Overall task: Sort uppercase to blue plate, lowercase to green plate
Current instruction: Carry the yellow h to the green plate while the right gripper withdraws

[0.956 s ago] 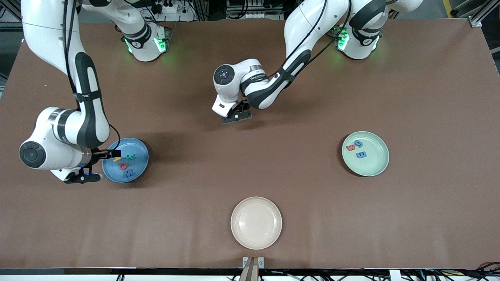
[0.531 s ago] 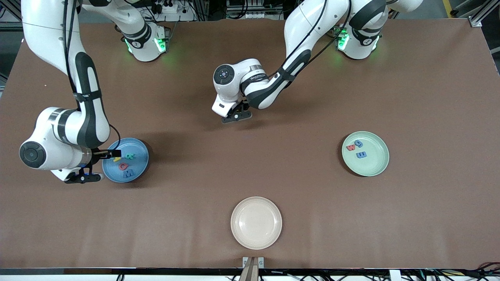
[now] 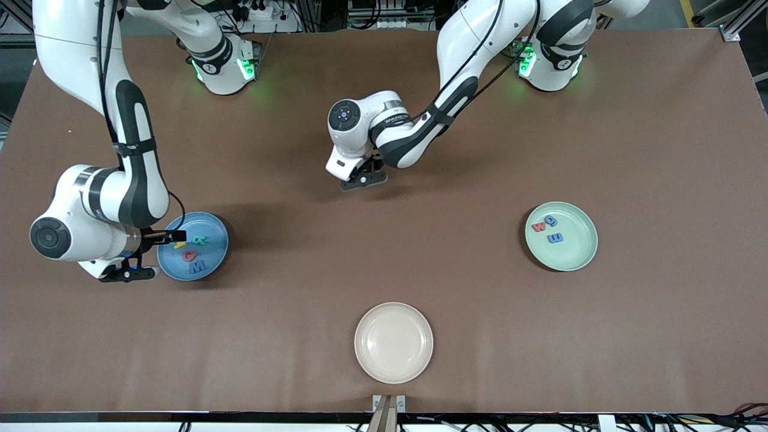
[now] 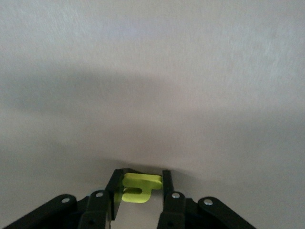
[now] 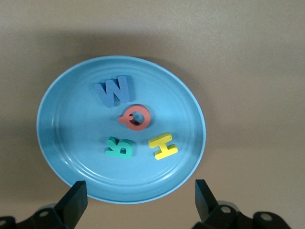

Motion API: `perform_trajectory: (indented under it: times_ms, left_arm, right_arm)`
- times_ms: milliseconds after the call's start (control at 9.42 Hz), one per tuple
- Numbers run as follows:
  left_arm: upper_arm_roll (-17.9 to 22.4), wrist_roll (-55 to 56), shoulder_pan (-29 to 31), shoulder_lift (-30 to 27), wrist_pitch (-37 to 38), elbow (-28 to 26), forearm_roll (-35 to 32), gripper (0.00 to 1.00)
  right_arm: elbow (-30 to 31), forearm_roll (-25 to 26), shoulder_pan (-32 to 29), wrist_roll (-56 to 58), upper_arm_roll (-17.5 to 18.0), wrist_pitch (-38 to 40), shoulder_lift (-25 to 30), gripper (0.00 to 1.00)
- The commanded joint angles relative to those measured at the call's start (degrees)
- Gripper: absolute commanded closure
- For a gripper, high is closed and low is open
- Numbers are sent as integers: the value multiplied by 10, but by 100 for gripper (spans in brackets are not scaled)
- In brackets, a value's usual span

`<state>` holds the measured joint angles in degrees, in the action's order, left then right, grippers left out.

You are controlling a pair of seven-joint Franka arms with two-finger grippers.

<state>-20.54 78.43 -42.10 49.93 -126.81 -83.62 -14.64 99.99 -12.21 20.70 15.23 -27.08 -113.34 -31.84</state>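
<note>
The left gripper will release the yellow h, now low over the table's middle, beside the blue m in the green plate [image 3: 577, 235], opposite the red w.
My left gripper [image 3: 362, 180] is low over the middle of the table, shut on a small yellow lowercase h [image 4: 138, 183] that sits between its fingers. The other lowercase letters, red w [image 3: 539, 227], blue g [image 3: 551, 221] and blue m [image 3: 555, 238], lie in the green plate [image 3: 579, 255] toward the left arm's end. The blue plate [image 3: 211, 224] toward the right arm's end holds the uppercase letters: blue M [image 5: 112, 90], red Q [image 5: 136, 117], teal R [image 5: 119, 148] and yellow H [image 5: 163, 146]. My right gripper [image 5: 140, 193] hangs open over that plate's rim, holding nothing.
A cream plate [image 3: 393, 342] with nothing in it sits near the table's front edge, nearer to the front camera than the left gripper. Bare brown tabletop [image 3: 456, 282] stretches between the three plates.
The left gripper's fingers have drawn in slightly around the yellow h. Neither arm has shifted noticeably, and the letters in both plates lie as before.
</note>
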Motion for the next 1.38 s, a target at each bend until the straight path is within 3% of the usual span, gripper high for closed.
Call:
perform_trajectory:
  times_ms: [0,319,425,531,743,1168,1274]
  left_arm:
    - [-1,-32,29,-20,18,4,-3,94]
    - [20,-126,68,-48,69,-2,13,95]
    - [44,-195,76,-62,108,-9,28,98]
    - [75,-252,82,-78,134,-15,45,98]
    - [130,-348,92,-111,137,-37,78,100]
    - [266,-590,111,-188,118,-153,81,99]
    - [296,-661,121,-210,117,-174,81,100]
  right_arm:
    - [8,-1,11,2,-1,-15,40,0]
    - [11,22,26,2,-7,-28,88,0]
    - [13,26,22,2,-3,-28,96,0]
    - [13,36,-5,2,29,-24,103,0]
    - [22,92,-125,-26,158,-23,142,0]
    - [114,112,-159,-106,228,-25,237,0]
    - [124,112,-189,-115,264,-23,257,0]
